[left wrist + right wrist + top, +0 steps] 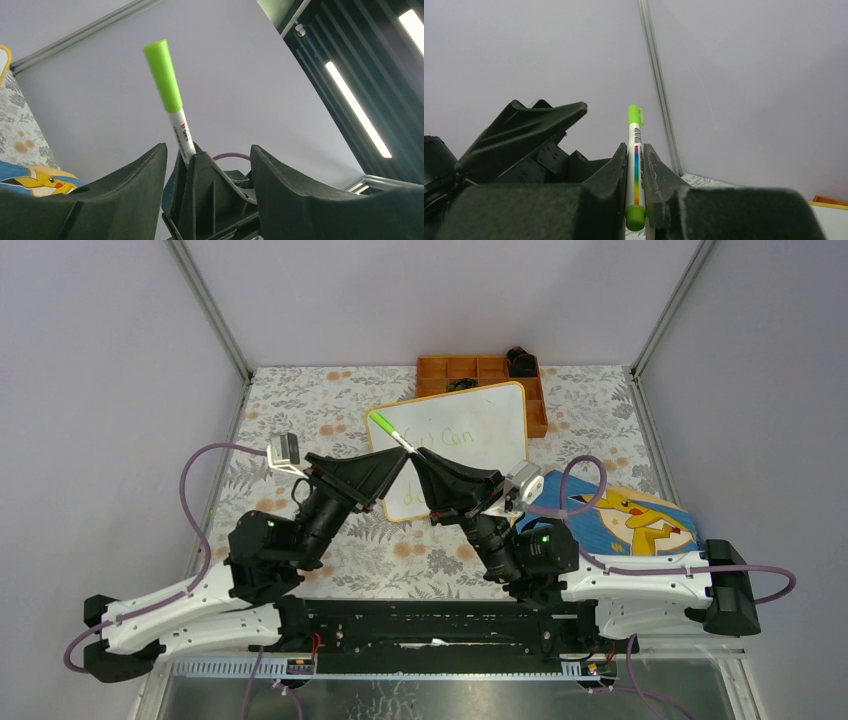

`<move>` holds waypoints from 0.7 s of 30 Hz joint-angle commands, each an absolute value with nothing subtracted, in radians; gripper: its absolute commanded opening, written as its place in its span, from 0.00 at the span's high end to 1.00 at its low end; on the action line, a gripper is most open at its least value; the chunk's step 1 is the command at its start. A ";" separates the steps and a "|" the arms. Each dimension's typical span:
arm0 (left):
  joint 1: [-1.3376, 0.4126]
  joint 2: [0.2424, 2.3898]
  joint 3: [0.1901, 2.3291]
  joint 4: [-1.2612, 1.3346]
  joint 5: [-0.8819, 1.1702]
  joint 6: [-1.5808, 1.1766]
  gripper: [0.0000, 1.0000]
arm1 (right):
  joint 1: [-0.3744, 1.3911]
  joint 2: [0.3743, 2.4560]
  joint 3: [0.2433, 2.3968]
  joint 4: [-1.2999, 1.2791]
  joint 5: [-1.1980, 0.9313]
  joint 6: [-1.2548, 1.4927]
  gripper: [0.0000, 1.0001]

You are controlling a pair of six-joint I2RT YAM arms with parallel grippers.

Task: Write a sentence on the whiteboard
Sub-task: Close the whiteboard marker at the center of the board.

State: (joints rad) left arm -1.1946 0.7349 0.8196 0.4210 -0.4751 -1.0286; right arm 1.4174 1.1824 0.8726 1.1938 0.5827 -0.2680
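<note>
Next, my left gripper takes the marker below the green cap (399, 440) while my right gripper regrips it crosswise, because the marker is lying lengthwise along my right gripper's fingers.
The whiteboard (485, 425) lies tilted at the table's middle back, with an orange-yellow frame. The faint green sentence (446, 433) reads "You Can" with the start of a second line below it. My right gripper (414, 454) (635, 150) is shut on a white marker (392, 434) (635, 165) with a rainbow stripe. Its green cap (164, 75) points up and to the left, above the board's left edge. My left gripper (403, 456) (207, 150) is open. Its jaws stand wide apart on either side of the right gripper's tips, and nothing touches them.
An orange compartment tray (480, 372) with small black items stands behind the board. A blue cartoon-print cloth (630, 520) lies at the right. A floral tablecloth (300, 410) covers the table. Metal frame posts (215, 310) and grey walls close in the sides.
</note>
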 commanded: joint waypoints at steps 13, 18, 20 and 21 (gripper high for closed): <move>-1.199 0.765 0.902 0.330 -0.570 -0.948 0.43 | 1.413 1.153 0.904 1.195 0.543 -0.206 1.00; -1.198 0.779 0.909 0.328 -0.587 -0.948 0.54 | 1.413 1.136 0.892 1.183 0.541 -0.202 1.00; -1.198 0.782 0.912 0.324 -0.590 -0.948 0.61 | 1.413 1.132 0.888 1.178 0.541 -0.203 1.00; -1.198 0.785 0.914 0.322 -0.591 -0.948 0.63 | 1.413 1.130 0.886 1.177 0.541 -0.205 1.00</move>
